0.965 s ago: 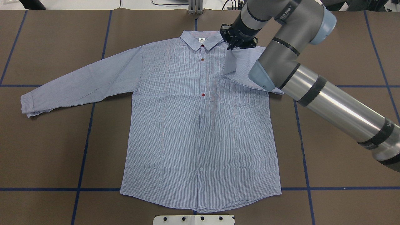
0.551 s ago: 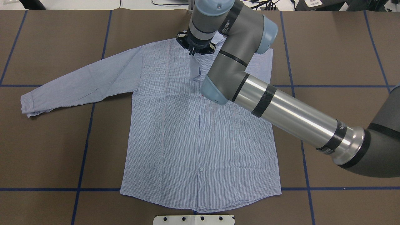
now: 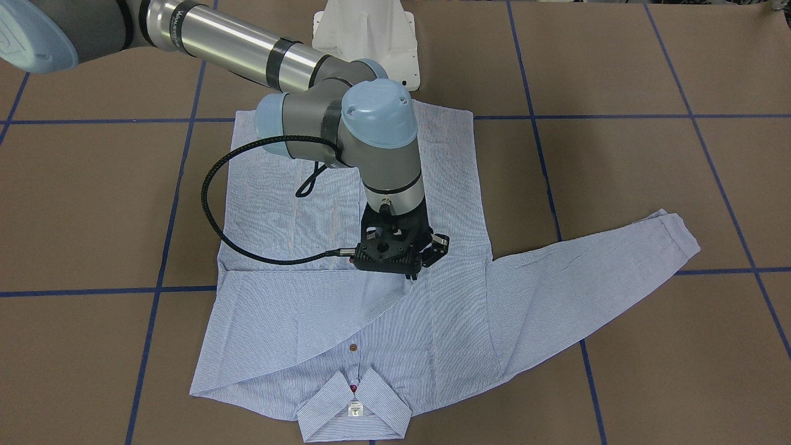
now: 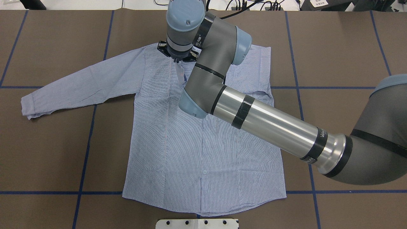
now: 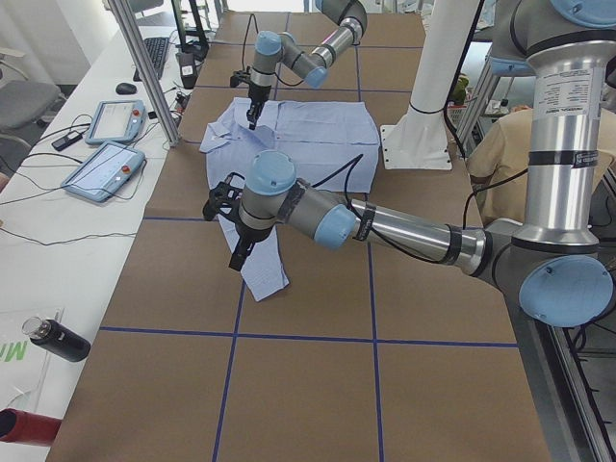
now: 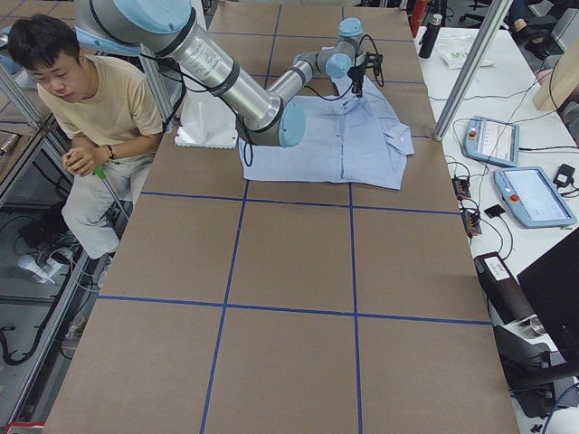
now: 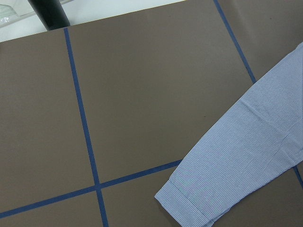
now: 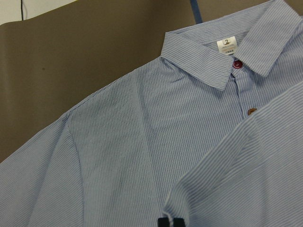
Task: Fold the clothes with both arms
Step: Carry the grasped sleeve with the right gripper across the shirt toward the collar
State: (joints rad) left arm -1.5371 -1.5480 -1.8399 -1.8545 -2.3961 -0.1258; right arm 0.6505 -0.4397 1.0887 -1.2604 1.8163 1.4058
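Note:
Next, my left gripper needs to go to the cuff's end edge (image 3: pixel 689 238) (image 7: pixel 167 205) on the shirt's stretched-out sleeve and close there, because that sleeve still lies flat.
The striped shirt (image 4: pixel 165 143) lies face up on the brown table, collar (image 3: pixel 353 411) at the far side from the robot. My right gripper (image 4: pixel 178 60) is shut on the cuff end of the shirt's right sleeve (image 3: pixel 296 309), which is folded across the chest. The gripper hangs just past the button line (image 3: pixel 409 275), and its fingertips pinch the cloth edge in the right wrist view (image 8: pixel 169 222). The left sleeve (image 4: pixel 79 82) lies stretched out flat, and its cuff (image 7: pixel 189 203) shows in the left wrist view. My left gripper (image 5: pixel 234 252) hovers over that cuff; I cannot tell whether it is open or shut.
The white pedestal base (image 3: pixel 364 31) stands at the shirt's hem side. Blue tape lines (image 4: pixel 86 159) grid the table. A seated person (image 6: pixel 99 99) is beside the robot. Tablets (image 5: pixel 101 168) and a bottle (image 5: pixel 58 339) lie on the side bench.
My right gripper has moved left across the shirt, from beside the collar to past the button line. It has dragged the right sleeve over the chest. The left sleeve has not moved.

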